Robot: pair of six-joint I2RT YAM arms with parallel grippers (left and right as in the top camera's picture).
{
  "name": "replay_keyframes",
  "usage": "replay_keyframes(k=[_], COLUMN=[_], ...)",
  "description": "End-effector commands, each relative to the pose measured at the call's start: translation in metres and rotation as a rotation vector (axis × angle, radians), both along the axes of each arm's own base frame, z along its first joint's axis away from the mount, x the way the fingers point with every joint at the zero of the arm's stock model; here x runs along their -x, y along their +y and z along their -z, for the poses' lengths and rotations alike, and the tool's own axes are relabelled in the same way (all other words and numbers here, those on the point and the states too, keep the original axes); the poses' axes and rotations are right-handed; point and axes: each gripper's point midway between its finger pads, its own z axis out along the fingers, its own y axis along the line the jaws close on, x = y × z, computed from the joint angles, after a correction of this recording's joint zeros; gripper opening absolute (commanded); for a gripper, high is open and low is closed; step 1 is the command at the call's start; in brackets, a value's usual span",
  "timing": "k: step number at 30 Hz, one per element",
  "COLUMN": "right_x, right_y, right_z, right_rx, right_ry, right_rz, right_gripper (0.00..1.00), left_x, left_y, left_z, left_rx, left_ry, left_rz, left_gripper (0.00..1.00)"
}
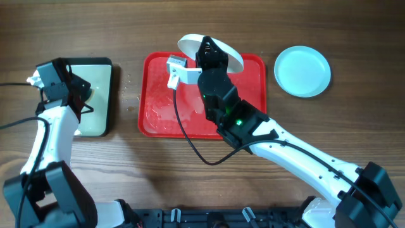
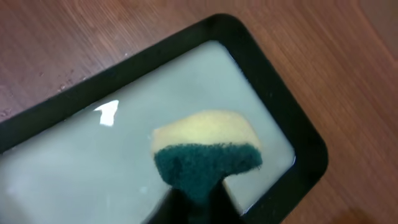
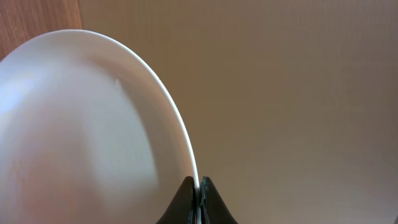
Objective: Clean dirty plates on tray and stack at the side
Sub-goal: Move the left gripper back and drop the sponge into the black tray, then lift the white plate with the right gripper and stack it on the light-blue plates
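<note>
Next, my right gripper releases the white plate on top of the pale turquoise plate (image 1: 307, 69) beside the red tray.
The red tray (image 1: 250, 95) lies at the table's centre, its floor wet. Over its far edge my right gripper (image 1: 210, 52) is shut on the rim of a white plate (image 1: 188, 44), which stands tilted on edge. In the right wrist view the plate (image 3: 81, 124) fills the left side, with my gripper (image 3: 196, 186) pinching its thin rim. A pale turquoise plate (image 1: 302, 71) rests on the table to the right of the tray. My left gripper (image 2: 196, 202) is shut on a yellow and green sponge (image 2: 208, 149), held above pale liquid.
A black-rimmed pan (image 2: 292, 112) of pale liquid stands at the left (image 1: 109, 95), under the left arm. A black cable trails from the right wrist over the tray's front edge. Bare wooden table lies in front of the tray and pan.
</note>
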Motion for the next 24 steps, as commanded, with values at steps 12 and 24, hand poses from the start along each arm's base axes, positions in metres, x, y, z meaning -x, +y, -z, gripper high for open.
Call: replay_keyframes(k=[12,24], right_x=[0.004,0.013], right_y=[0.005,0.036], right_z=[-0.019,0.019], right_rx=[-0.129,-0.090], right_ry=[-0.015,0.109], right_rz=[-0.036,-0.179], right_gripper=[0.04,0.04], left_x=[-0.009,0.030], left_y=[-0.002,-0.015], left_z=[-0.022,-0.044], left_rx=[-0.016,0.005], left_ry=[-0.076,-0.019], left_rz=[0.050,0.050], left_gripper=[0.50,1.00])
